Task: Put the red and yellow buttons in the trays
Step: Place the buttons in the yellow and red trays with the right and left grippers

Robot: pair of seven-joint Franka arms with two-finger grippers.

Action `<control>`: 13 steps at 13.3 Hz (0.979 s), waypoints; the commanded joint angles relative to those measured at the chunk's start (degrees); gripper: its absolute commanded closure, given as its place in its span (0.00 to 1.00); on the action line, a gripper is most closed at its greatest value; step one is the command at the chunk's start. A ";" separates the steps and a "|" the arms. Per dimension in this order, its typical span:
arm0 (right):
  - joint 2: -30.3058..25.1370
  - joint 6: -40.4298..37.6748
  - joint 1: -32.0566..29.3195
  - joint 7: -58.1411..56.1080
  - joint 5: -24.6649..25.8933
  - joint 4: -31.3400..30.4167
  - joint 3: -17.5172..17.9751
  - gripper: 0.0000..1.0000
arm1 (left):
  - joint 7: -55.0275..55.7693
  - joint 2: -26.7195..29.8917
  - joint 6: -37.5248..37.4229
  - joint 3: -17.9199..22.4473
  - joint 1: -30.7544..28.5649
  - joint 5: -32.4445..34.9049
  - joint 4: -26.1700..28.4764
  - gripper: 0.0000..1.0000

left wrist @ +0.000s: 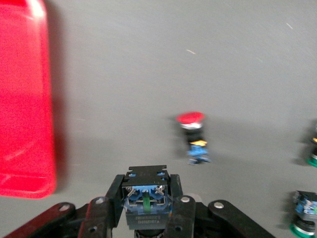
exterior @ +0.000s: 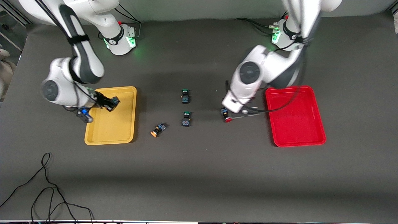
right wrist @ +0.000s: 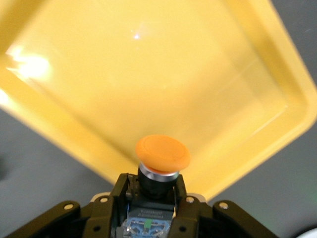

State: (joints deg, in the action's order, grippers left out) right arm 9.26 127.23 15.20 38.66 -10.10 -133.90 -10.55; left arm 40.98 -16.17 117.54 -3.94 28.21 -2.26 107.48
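Next, I let go of my left gripper's button, now held beside the red tray, in the red tray, just inside the edge (exterior: 281,119) (left wrist: 21,91) that faces the loose red button.
My right gripper (exterior: 112,102) hangs over the yellow tray (exterior: 109,142), shut on a yellow button (right wrist: 162,153) with its orange-yellow cap pointing at the tray floor (right wrist: 198,74). A second yellow button (exterior: 158,129) lies on the mat beside that tray. My left gripper (left wrist: 147,198) is shut on the black-and-blue body of a button (left wrist: 147,191) whose cap is hidden. In the front view the left hand (exterior: 233,105) covers it. A red button (exterior: 227,117) lies just ahead (left wrist: 193,133). The red tray (exterior: 295,141) is beside the left hand (left wrist: 25,124).
Two green-capped buttons (exterior: 185,95) (exterior: 186,119) stand mid-table between the trays; both show at the edge of the left wrist view (left wrist: 312,148) (left wrist: 303,213). A black cable (exterior: 46,186) loops near the front edge at the right arm's end.
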 commanded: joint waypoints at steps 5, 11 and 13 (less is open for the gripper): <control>4.80 7.25 0.27 -9.37 -0.54 -4.26 -4.64 0.81 | -26.00 3.71 7.31 -0.37 -21.07 0.15 12.30 0.99; 5.07 7.60 0.27 -8.78 -0.71 -3.13 -4.74 0.00 | -27.27 -8.61 24.93 -0.20 -21.80 2.97 14.43 0.91; 3.23 6.03 0.44 -7.73 -0.80 -0.76 -4.57 0.00 | -27.44 -8.70 24.15 -0.28 -21.80 4.62 14.08 0.18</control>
State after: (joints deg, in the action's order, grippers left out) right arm 14.10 134.48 15.20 30.42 -10.10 -137.08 -15.17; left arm 13.89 -25.76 142.67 -4.37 6.15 0.36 122.13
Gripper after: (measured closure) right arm 0.194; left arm 0.590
